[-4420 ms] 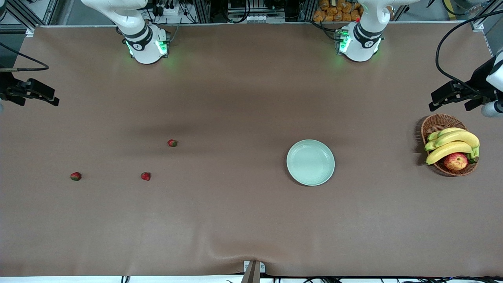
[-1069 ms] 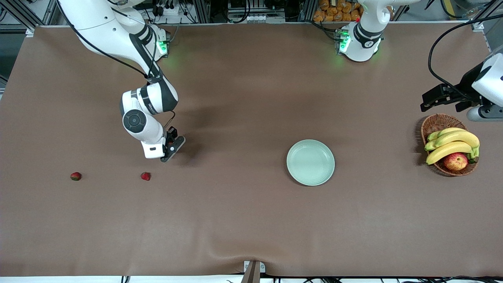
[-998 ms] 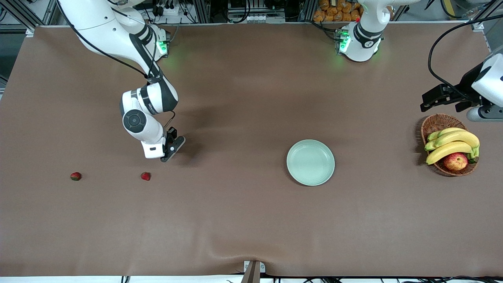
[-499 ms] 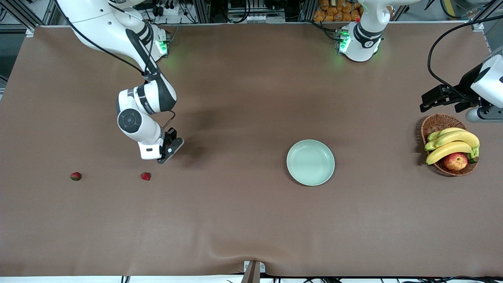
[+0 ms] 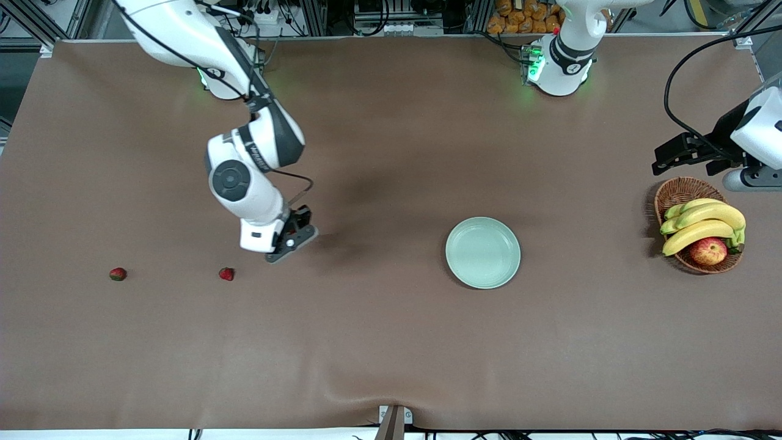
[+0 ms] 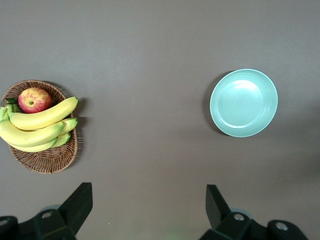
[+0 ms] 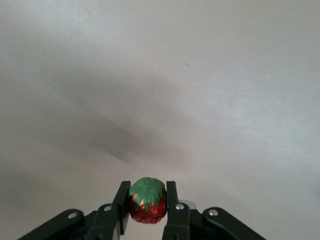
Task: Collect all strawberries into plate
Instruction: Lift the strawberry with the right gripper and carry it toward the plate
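Next, my right gripper releases the strawberry on the bare table (image 5: 399, 230) next to the mint-green plate, facing the other strawberries.
My right gripper (image 5: 292, 239) is shut on a strawberry (image 7: 147, 201), red with a green leafy top, and holds it up over bare table between the other berries and the plate. In the right wrist view the gripper (image 7: 146, 199) grips the berry on both sides. Two more strawberries lie on the table toward the right arm's end: one (image 5: 226, 274) and another (image 5: 118, 274) farther out. The pale mint-green plate (image 5: 482, 252) is empty; it also shows in the left wrist view (image 6: 243, 102). My left gripper (image 5: 687, 151) is open and waits high above bare table, behind the basket; the left wrist view shows it (image 6: 148, 205) empty.
A brown wicker basket (image 5: 675, 190) with bananas (image 5: 702, 223) and a red-yellow apple (image 5: 708, 251) stands at the left arm's end of the table. It also shows in the left wrist view (image 6: 47, 156). The table is covered in brown cloth.
The right arm came down onto the strawberry nearest its base, shut on it, lifted it and moved toward the plate. That berry no longer lies on the table. The left arm barely moved.
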Tool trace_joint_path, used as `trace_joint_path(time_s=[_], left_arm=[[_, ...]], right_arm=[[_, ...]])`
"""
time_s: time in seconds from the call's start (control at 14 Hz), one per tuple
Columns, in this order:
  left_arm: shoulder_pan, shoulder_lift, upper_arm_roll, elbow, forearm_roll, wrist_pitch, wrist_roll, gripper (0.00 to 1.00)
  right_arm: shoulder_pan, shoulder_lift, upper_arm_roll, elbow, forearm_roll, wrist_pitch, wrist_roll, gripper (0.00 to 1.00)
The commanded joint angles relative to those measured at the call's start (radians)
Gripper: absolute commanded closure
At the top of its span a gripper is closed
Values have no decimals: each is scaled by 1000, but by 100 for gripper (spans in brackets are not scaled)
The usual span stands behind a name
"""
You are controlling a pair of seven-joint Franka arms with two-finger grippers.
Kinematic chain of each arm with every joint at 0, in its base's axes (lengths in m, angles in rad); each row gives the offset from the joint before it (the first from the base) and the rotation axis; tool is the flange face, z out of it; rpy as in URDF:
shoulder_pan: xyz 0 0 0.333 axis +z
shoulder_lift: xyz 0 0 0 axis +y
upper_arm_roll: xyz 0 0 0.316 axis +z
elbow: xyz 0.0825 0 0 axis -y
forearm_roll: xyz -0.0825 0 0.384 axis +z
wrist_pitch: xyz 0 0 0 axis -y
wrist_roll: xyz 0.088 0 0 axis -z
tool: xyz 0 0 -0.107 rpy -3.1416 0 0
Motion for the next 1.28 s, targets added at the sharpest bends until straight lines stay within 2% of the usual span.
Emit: trace_joint_path(time_s=[0.0, 0.14, 0.36, 0.93, 1.14, 1.21], left_arm=[[1, 0, -4, 5, -7, -9, 0, 0], [1, 9, -4, 5, -7, -9, 0, 0], [1, 24, -8, 4, -9, -7, 0, 0], [0, 54, -30, 1, -13, -7, -3, 0], [-14, 72, -31, 4, -16, 0, -5, 0], [-25, 83, -30, 7, -16, 8, -11, 0]], right_arm=[[58, 79, -8, 96, 102, -14, 111, 100], [104, 137, -8, 180, 144, -14, 235, 100], [180, 237, -8, 287, 146, 1, 410, 100], [305, 340, -10, 304, 141, 294, 717, 100], [322, 366, -10, 317, 141, 339, 754, 99], [322, 366, -10, 320, 140, 339, 752, 58]])
